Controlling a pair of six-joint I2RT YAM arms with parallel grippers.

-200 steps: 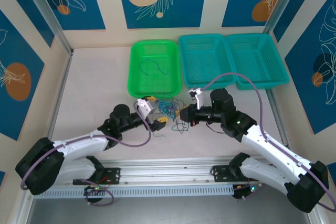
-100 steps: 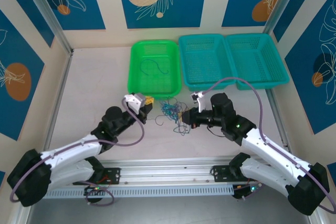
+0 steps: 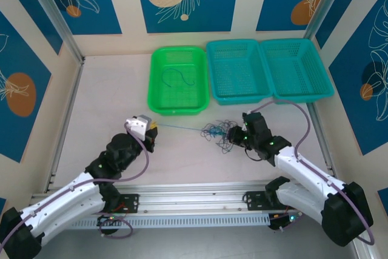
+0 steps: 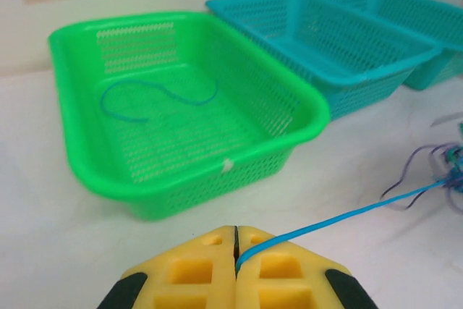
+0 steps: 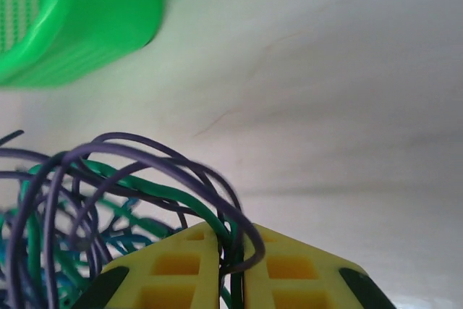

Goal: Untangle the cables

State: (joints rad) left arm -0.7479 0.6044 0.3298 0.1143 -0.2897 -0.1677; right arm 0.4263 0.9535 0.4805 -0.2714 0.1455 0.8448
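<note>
I can see the blue cable runs tight from my left gripper into the clump, so I will pull it farther out with that gripper, then open it and take the part of the blue cable nearer the clump [image 3: 189, 128].
The cables are a clump [image 3: 221, 133] of thin purple, green and blue wires on the table, below the baskets. My right gripper [image 3: 237, 136] is at the clump's right side. In the right wrist view it [image 5: 233, 240] is shut on purple and green loops [image 5: 145, 171]. My left gripper [image 3: 151, 127] sits to the left, shut on a single blue strand [image 3: 182, 128] that runs taut to the clump. In the left wrist view the strand [image 4: 340, 218] leaves the closed yellow jaws [image 4: 236, 233] toward the clump [image 4: 448, 175]. Another blue cable [image 3: 177, 77] lies in the green basket.
The green basket [image 3: 153, 89] stands behind the left gripper, with two teal baskets [image 3: 213, 71] [image 3: 321, 71] to its right. Aluminium frame rails [image 3: 66, 119] border the table on the left and right. The near edge carries the arm bases.
My left gripper closed on the blue strand and pulled back to the left, stretching it taut. My right gripper moved right with the clump.
</note>
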